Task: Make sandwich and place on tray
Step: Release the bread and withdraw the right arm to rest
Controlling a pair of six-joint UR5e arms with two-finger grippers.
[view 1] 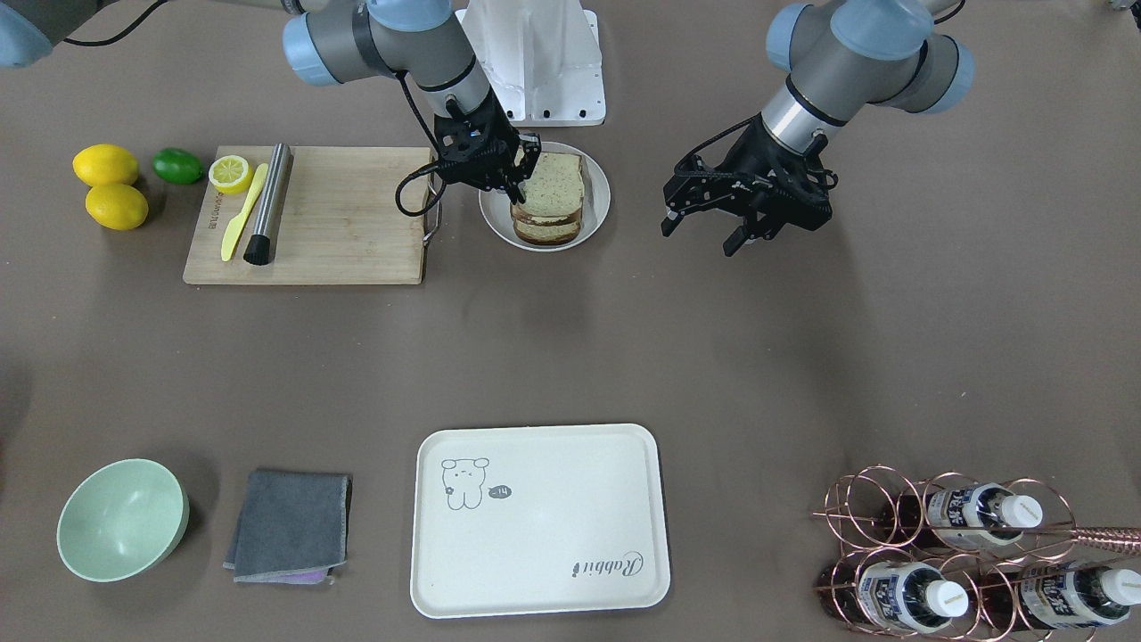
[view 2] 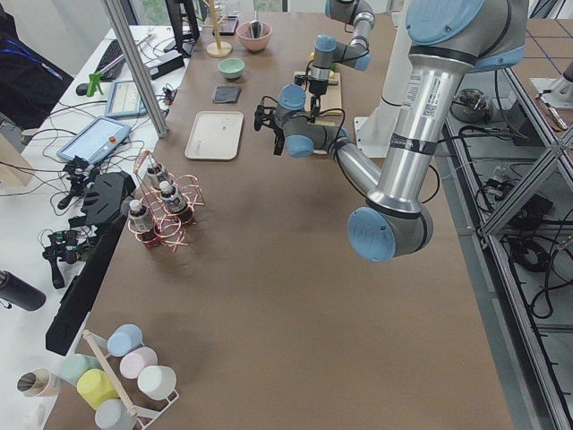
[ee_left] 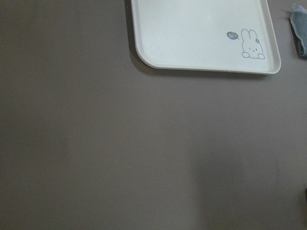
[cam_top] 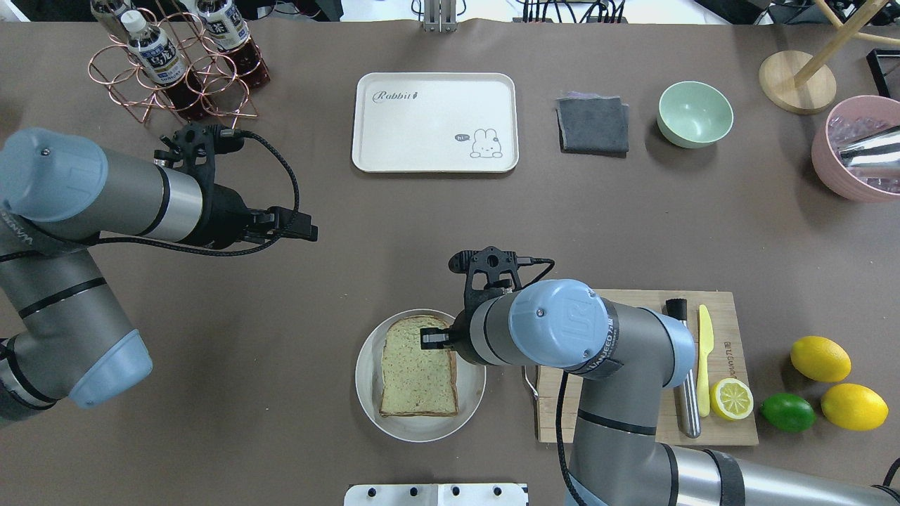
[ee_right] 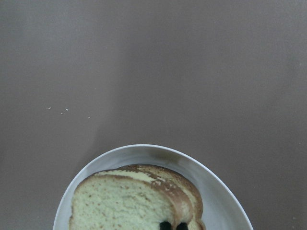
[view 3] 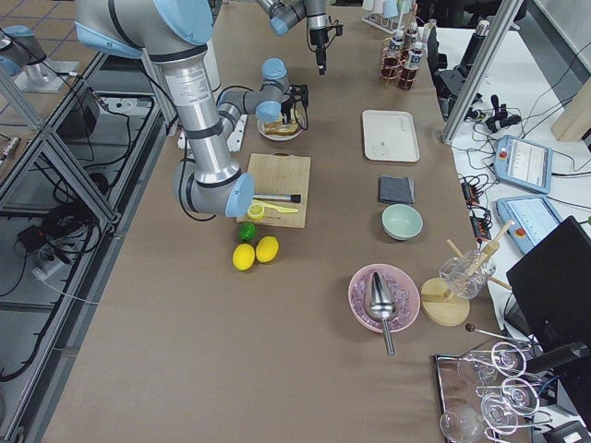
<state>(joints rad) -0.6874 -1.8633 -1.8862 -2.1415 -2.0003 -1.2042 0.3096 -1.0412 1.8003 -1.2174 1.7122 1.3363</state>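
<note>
My left gripper needs to grip the white plate on the rim (view 1: 609, 193), at the side that faces away from the cutting board.
The sandwich (view 1: 554, 198) lies on a round white plate (view 1: 499, 230) beside the cutting board; its top slice of greenish-tan bread also shows in the overhead view (cam_top: 416, 369) and in the right wrist view (ee_right: 124, 203). My right gripper (view 1: 517, 178) is at the sandwich's edge, its two fingertips (ee_right: 166, 225) close together on the crust, shut on it. My left gripper (view 1: 704, 234) hangs open and empty above bare table, well apart from the plate. The cream-white tray (view 1: 553, 544) with the rabbit drawing lies empty at the far side (cam_top: 422, 133), partly in the left wrist view (ee_left: 192, 38).
A wooden cutting board (view 1: 348, 223) holds a yellow knife (view 1: 242, 214), a metal muddler (view 1: 269, 201) and a lemon half (view 1: 231, 172). Lemons (view 1: 116, 205) and a lime (view 1: 177, 166) lie beyond it. A green bowl (view 1: 122, 519), grey cloth (view 1: 290, 526) and copper bottle rack (view 1: 972, 553) flank the tray.
</note>
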